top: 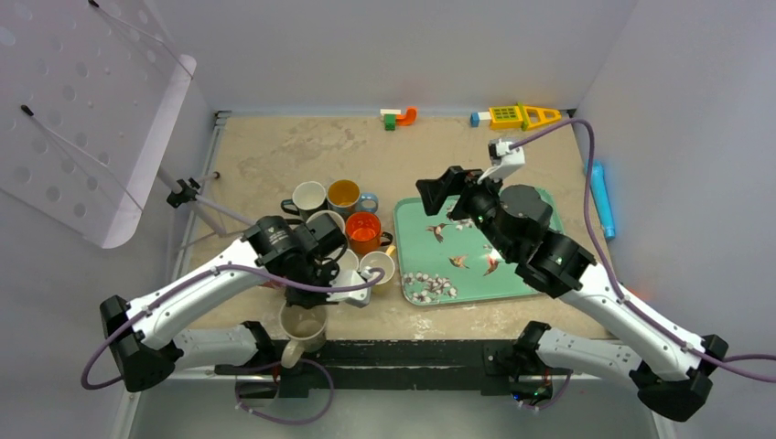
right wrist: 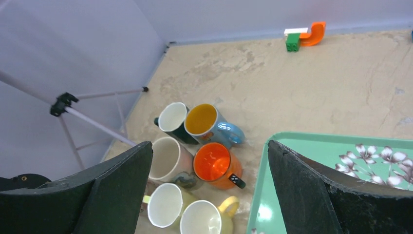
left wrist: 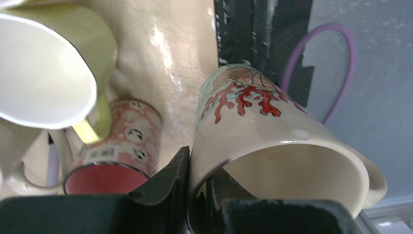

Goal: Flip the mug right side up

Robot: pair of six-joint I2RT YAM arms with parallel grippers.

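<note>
Next, my left gripper lets go of the cream mug between the pale yellow mugs and the table's front edge (top: 322, 323) (left wrist: 180, 52).
A cream mug (top: 303, 326) with a red coral pattern (left wrist: 272, 126) hangs near the table's front edge. Its mouth faces up in the top view, and its handle points toward the arm bases. My left gripper (top: 311, 291) (left wrist: 200, 165) is shut on its rim, with one finger outside the wall and one inside. My right gripper (top: 439, 194) (right wrist: 209, 148) stands wide open and holds nothing. It is raised between the green tray (top: 412, 206) and the cluster of mugs.
Several upright mugs crowd left of the tray: dark green with white (right wrist: 173, 117) inside, blue with yellow inside (right wrist: 202, 119), beige (right wrist: 165, 158), orange (right wrist: 213, 163), two pale yellow (right wrist: 165, 204). A pink mug (left wrist: 122, 141) stands among them. Toy blocks (top: 399, 116) and a tripod (top: 188, 194) stand at the back and left.
</note>
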